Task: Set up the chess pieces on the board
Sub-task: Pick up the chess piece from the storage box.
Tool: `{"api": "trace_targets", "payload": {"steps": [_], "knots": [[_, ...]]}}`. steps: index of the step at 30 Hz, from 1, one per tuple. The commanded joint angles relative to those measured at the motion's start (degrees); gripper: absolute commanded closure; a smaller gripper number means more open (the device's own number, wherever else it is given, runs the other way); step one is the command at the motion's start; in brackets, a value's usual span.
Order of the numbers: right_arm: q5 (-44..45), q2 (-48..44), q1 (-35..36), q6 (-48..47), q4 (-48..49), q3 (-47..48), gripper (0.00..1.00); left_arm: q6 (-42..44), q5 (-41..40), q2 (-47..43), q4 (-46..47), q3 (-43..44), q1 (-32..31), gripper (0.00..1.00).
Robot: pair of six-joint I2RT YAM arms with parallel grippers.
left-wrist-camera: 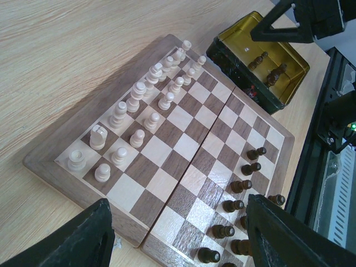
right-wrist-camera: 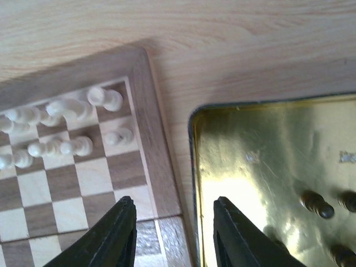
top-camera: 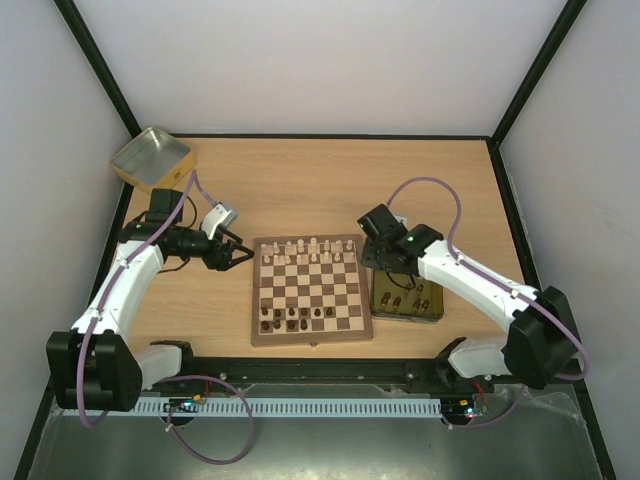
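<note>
The robot's right gripper needs to grip the top of the dark brown piece (top-camera: 386, 296) that is closest to the board in the near gold tin.
The board (top-camera: 310, 325) lies at the table's middle, with pale cream pieces (top-camera: 300, 248) in its far two rows and several dark brown pieces (top-camera: 292, 318) in its near rows. More dark pieces (top-camera: 410, 298) lie in a gold tin (top-camera: 432, 312) right of the board. My left gripper (top-camera: 240, 254) is open and empty beside the board's left edge; its view shows the board (left-wrist-camera: 53, 169), cream pieces (left-wrist-camera: 136, 97) and dark pieces (left-wrist-camera: 243, 185). My right gripper (top-camera: 380, 262) is open and empty over the gap between board (right-wrist-camera: 150, 111) and tin (right-wrist-camera: 267, 139).
A second, empty gold tin (top-camera: 152, 158) sits at the far left corner. Dark pieces (right-wrist-camera: 318, 204) lie in the near tin's right part. Black frame posts and white walls surround the table.
</note>
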Motion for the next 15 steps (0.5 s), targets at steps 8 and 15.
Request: {"api": "trace_targets", "payload": {"steps": [8,15], "knots": [[-5.9,-9.2,0.1,1.1,-6.0,-6.8,0.63,0.4,0.5,-0.2,-0.3,-0.5,-0.3,0.34],[-7.1,-10.8,0.2,-0.9,-8.6,-8.8,0.63,0.3,0.4,-0.2,-0.2,-0.5,-0.3,0.34]]}}
